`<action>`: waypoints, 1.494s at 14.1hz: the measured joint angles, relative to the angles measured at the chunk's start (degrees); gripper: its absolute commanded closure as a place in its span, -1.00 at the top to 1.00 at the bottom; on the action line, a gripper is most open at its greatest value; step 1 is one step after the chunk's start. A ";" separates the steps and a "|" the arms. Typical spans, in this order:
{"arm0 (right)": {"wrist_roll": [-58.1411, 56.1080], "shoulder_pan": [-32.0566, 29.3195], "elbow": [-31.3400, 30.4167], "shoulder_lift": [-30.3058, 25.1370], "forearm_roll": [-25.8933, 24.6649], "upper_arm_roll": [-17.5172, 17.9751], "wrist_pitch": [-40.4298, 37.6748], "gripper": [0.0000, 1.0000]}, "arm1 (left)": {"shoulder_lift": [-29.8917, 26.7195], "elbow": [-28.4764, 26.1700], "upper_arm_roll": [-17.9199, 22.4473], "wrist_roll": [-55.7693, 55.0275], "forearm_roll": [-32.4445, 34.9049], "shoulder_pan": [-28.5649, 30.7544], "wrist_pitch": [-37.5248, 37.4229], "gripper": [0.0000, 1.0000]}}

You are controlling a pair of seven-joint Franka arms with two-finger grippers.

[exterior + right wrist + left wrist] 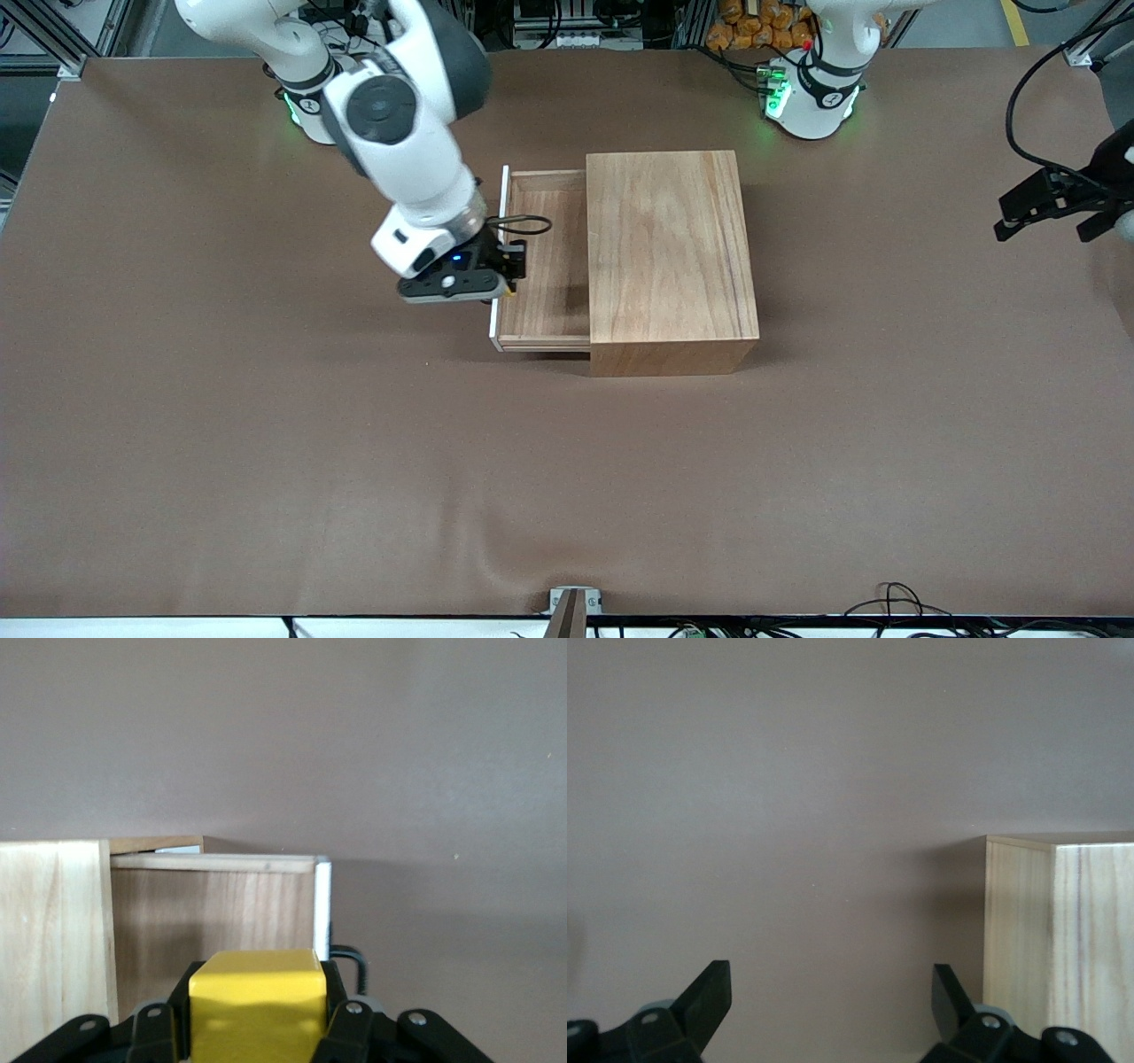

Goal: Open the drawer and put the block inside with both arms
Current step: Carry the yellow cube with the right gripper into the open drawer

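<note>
I will let go of the yellow block with my right gripper on the drawer's bottom (555, 281) between the white-edged front panel and the wooden box. The block is now just above the drawer's edge.
The drawer (547, 292) stands pulled out of the wooden box (669, 248) toward the right arm's end of the table, its black wire handle (534, 225) on the white-edged front panel. My right gripper (512, 271) hangs over that front panel, just above the drawer's edge, shut on the yellow block (257, 1005). In the right wrist view the block fills the space between the fingers, with the drawer (213, 912) and its white panel (322, 904) below. My left gripper (1044, 232) waits open over the table at the left arm's end, nothing between its fingers (709, 992).
The wooden box (1063, 948) is the one large obstacle, in the middle of the brown table (266, 443). Cables (895, 602) lie at the table's edge nearest the front camera.
</note>
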 measured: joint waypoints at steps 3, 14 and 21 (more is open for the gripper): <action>4.12 3.90 0.00 3.58 -0.94 -0.07 4.41 -0.67 | 0.06 0.07 -0.31 0.67 -0.01 0.18 0.00 1.00; 6.19 5.78 -5.37 6.73 -1.81 -0.14 11.03 -0.67 | 0.04 0.83 -3.39 -2.11 -0.02 0.06 -0.04 1.00; 9.77 8.02 -6.46 6.73 -1.88 -0.15 13.53 1.00 | 0.04 1.06 -3.28 -2.11 -0.02 0.12 -0.04 1.00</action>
